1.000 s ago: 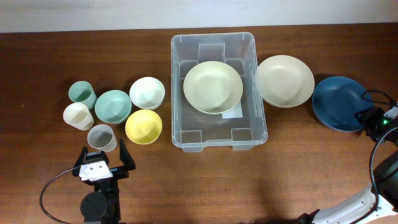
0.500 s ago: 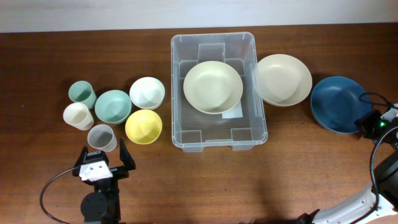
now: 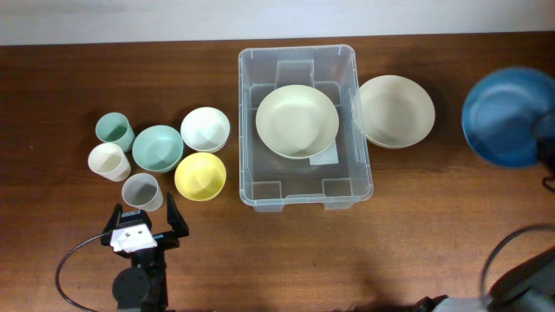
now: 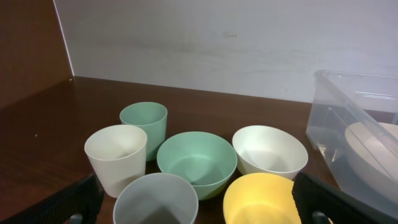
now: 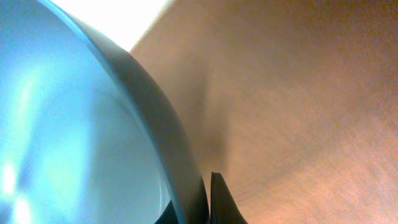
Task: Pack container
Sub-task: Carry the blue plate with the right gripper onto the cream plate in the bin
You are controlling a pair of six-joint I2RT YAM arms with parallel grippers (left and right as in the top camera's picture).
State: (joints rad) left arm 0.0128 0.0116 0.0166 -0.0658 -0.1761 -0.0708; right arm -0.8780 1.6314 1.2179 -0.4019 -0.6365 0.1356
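I'll set the dark blue bowl onto the cream bowl inside the container (image 3: 299,120) with my right gripper.
The container (image 3: 299,197), a large clear bin, stands mid-table with a cream bowl (image 3: 297,120) inside it; its corner also shows in the left wrist view (image 4: 348,124). A dark blue bowl (image 3: 507,117) hangs blurred above the table's right end. My right gripper (image 5: 208,202) is shut on its rim (image 5: 155,124); one dark finger (image 5: 222,205) shows outside the rim. Overhead, that gripper is mostly hidden at the frame's right edge. At the front left my left gripper (image 3: 143,227) stands open and empty in front of a grey cup (image 3: 141,191).
A second cream bowl (image 3: 396,111) sits just right of the bin. Left of the bin stand a white bowl (image 3: 205,129), yellow bowl (image 3: 200,176), teal bowl (image 3: 157,148), green cup (image 3: 114,131) and cream cup (image 3: 108,161). A pale wall runs behind the table.
My right gripper closed on the blue bowl's rim, then lifted it off the table and carried it straight up. The left arm stayed still.
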